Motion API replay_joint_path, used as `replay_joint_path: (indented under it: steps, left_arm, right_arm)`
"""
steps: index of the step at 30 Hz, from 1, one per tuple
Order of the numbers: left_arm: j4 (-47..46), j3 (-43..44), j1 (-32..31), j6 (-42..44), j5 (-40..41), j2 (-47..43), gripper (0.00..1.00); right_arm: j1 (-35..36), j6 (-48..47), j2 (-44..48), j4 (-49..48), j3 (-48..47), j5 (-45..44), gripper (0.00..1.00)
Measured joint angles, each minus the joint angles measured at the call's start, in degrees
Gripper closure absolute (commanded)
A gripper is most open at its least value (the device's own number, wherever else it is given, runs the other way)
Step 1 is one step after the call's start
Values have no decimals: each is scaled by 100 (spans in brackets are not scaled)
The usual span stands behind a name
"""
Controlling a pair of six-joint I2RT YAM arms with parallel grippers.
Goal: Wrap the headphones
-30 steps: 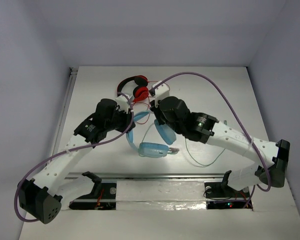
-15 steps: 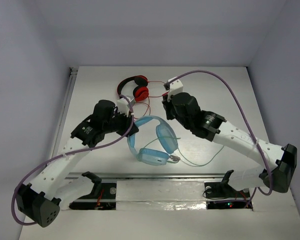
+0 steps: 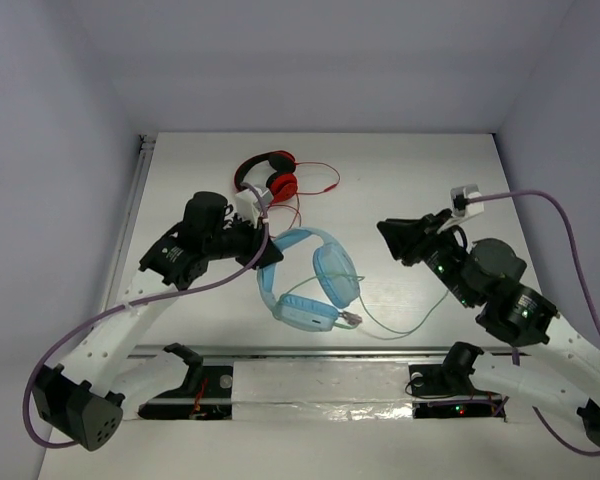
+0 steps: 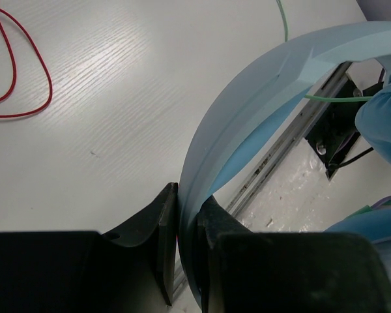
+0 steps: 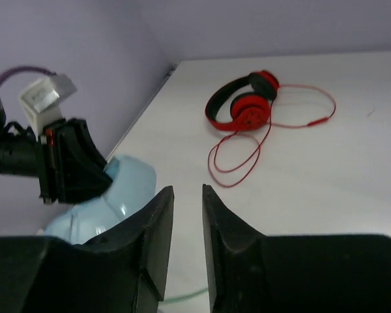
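The green cable lies below the empty fingers of the robot's right gripper, so the robot should open them, reach down and take the cable [image 3: 360,328] close to the near blue cup.
The light-blue headphones [image 3: 315,280] hang above the middle of the table, held by my left gripper. Their thin green cable [image 3: 410,322] trails loosely to the right. My left gripper [image 3: 264,250] is shut on the blue headband [image 4: 260,91] at its left end, and the band is pinched between the fingers [image 4: 163,222]. My right gripper [image 3: 388,234] is to the right of the headphones, apart from them, slightly open and empty. In the right wrist view the gripper [image 5: 188,195] has a narrow gap, and a blue cup [image 5: 120,189] shows to its left.
Smaller red-and-black headphones [image 3: 270,175] with a looping red cable [image 3: 315,190] lie at the back centre, just behind my left gripper. A metal rail [image 3: 320,352] runs along the near table edge. Walls close in the table on the left, back and right.
My right arm has drawn back from the headphones to the right and is now clear of them. The headphones are still held up off the table. My left gripper still holds the band.
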State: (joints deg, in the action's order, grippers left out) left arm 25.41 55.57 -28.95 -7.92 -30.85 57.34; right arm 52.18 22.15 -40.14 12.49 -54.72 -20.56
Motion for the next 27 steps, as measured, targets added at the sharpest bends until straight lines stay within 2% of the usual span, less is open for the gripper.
replay_joint_path:
  steps: [2, 7, 8, 11, 14, 22, 25, 27]
  left_arm:
    - [-17, 50, 85, 0, -55, 37, 100]
    - [-33, 184, 227, 13, -105, 223, 100]
    - [-33, 203, 256, 20, -105, 251, 100]
    - [-28, 254, 328, 24, -101, 273, 100]
    - [-37, 308, 396, 22, -105, 273, 100]
    - [-50, 404, 431, 15, -166, 271, 100]
    - [-48, 404, 431, 15, -166, 271, 100]
    - [-50, 404, 435, 15, -166, 271, 100]
  right_arm:
    - [0, 190, 391, 44, 483, 190, 100]
    - [-2, 603, 726, 439, 798, 485, 100]
    - [-2, 667, 697, 492, 798, 531, 85]
    - [-2, 903, 520, 640, 857, 723, 54]
    - [-2, 999, 345, 671, 1078, 918, 31]
    - [-2, 975, -87, 417, 1672, 1368, 28]
    - [-2, 909, -188, 245, 1683, 1545, 32]
    - [-2, 911, -170, 232, 1683, 1530, 40]
